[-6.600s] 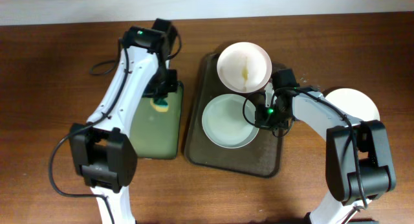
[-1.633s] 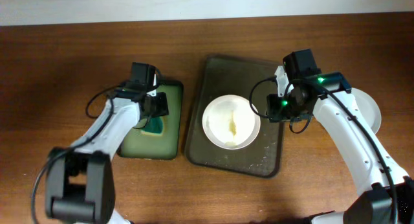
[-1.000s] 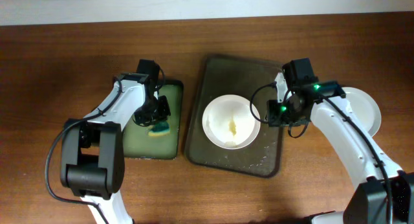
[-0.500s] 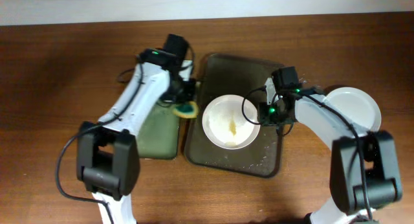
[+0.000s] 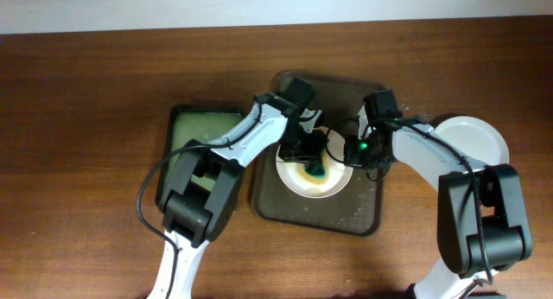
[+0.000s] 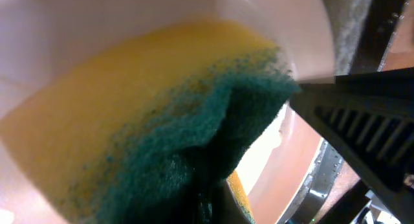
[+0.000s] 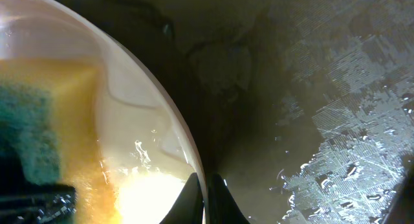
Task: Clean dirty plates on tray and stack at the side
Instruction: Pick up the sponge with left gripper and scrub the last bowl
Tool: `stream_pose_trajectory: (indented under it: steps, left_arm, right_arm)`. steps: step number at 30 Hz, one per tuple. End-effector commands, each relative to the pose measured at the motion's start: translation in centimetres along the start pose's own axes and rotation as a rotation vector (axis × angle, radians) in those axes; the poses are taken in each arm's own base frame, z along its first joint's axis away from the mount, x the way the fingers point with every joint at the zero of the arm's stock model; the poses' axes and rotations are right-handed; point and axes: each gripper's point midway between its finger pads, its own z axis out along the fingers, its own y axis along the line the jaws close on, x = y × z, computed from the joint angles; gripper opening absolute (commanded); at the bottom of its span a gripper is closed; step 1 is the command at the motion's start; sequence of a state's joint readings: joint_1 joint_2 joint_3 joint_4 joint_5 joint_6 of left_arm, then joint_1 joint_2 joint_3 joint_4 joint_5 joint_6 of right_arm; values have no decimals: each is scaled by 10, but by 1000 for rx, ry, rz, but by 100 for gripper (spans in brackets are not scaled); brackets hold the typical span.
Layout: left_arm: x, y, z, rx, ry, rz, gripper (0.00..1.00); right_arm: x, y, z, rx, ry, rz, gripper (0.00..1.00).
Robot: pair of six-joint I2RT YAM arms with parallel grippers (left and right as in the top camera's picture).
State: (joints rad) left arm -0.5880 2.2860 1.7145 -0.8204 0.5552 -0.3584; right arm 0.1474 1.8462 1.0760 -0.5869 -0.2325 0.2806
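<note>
I should use my left gripper to set the teal sponge down in the middle of the smaller green-lined tray (image 5: 203, 158).
A white plate (image 5: 315, 180) lies on the dark brown tray (image 5: 354, 214). My left gripper (image 5: 313, 154) is shut on a teal and yellow sponge (image 5: 316, 165) and presses it on the plate's middle; the sponge fills the left wrist view (image 6: 162, 140). My right gripper (image 5: 352, 152) is shut on the plate's right rim (image 7: 194, 166), seen edge-on in the right wrist view with the sponge (image 7: 45, 133) at the left. A second white plate (image 5: 479, 135) lies on the table to the right of the tray.
A smaller green-lined tray (image 5: 186, 148) lies left of the brown tray, with no sponge in it. The brown tray's floor is wet (image 7: 336, 140). Bare wooden table (image 5: 78, 117) surrounds both trays.
My left gripper carried the sponge from the green tray rightward onto the plate's middle. My right gripper moved left and closed on the plate's rim.
</note>
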Motion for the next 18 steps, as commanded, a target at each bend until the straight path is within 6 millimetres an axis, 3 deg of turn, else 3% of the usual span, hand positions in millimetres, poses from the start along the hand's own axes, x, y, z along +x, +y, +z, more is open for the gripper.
stream_pose_trajectory:
  steps: [1, 3, 6, 9, 10, 13, 15, 17, 18]
  left_arm:
    - [27, -18, 45, 0, 95, 131, 0]
    - [19, 5, 39, -114, 66, 110, 0]
    - [-1, 73, -17, -468, 9, -15, 0]
    - [-15, 110, -67, -668, -39, -65, 0]
    - [-16, 115, -71, -681, -44, -72, 0]
    - [-20, 112, -66, -662, -65, -94, 0]
    - [-18, 83, -40, -512, -42, -66, 0]
    - [-9, 32, -2, -279, 25, 24, 0]
    - [-5, 19, 7, -228, 43, 53, 0]
  right_arm:
    - [6, -4, 8, 28, 20, 14, 4]
    - [6, -4, 8, 28, 20, 14, 4]
    - [6, -4, 8, 28, 20, 14, 4]
    - [6, -4, 8, 29, 20, 14, 4]
    - [6, -4, 8, 29, 20, 14, 4]
    - [6, -4, 8, 29, 20, 14, 4]
    - [6, -4, 8, 28, 20, 14, 4]
    - [5, -4, 8, 28, 19, 14, 4]
    - [5, -4, 8, 28, 19, 14, 4]
